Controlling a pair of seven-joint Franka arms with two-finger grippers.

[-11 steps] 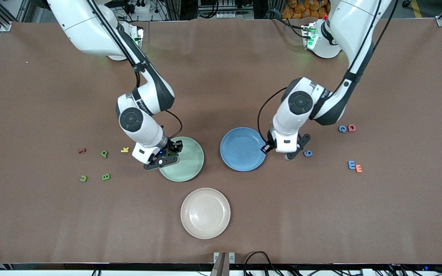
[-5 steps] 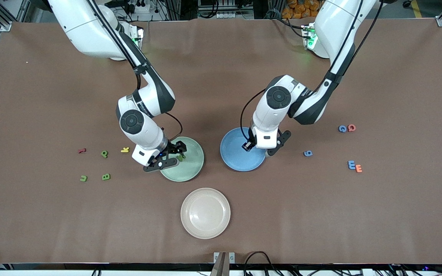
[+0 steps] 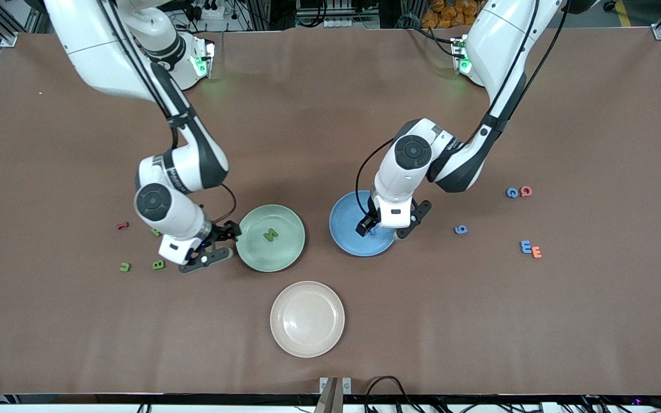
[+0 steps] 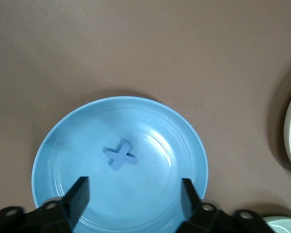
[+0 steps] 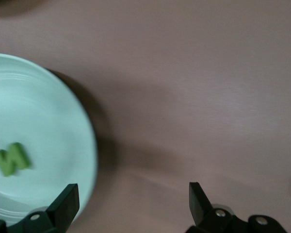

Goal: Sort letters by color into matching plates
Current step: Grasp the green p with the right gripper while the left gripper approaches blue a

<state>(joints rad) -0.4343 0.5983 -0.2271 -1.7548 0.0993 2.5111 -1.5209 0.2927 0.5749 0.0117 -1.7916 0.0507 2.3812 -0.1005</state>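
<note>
The robot's right gripper should next grip the sides of the partly hidden green letter [image 3: 156,232] between the red piece and the green letter B.
The pale mint green plate [image 3: 284,252] holds a dark green letter N [image 3: 271,234], also seen in the right wrist view as N [image 5: 10,158] on the plate [image 5: 39,107]. My right gripper [image 3: 218,244] [image 5: 133,194] is open and empty over bare table beside that plate. My left gripper [image 3: 385,228] [image 4: 134,189] hangs open over the blue plate [image 3: 345,221] [image 4: 53,145]. A blue X-shaped piece [image 4: 120,155] lies loose in it. Green letters [image 3: 158,264], [image 3: 125,267] and blue letters [image 3: 460,229], [image 3: 512,193], [image 3: 525,246] lie on the table.
A beige-pink plate [image 3: 307,319] sits nearer the front camera than both other plates. A red piece [image 3: 123,225] lies near the green letters. Orange letters [image 3: 526,191], [image 3: 536,252] lie by the blue ones. A third green letter [image 3: 155,232] shows partly beside the right arm.
The right gripper opened, left the green N in the mint plate and moved off toward the loose green letters. The left gripper swung over the blue plate and opened, dropping the blue X there.
</note>
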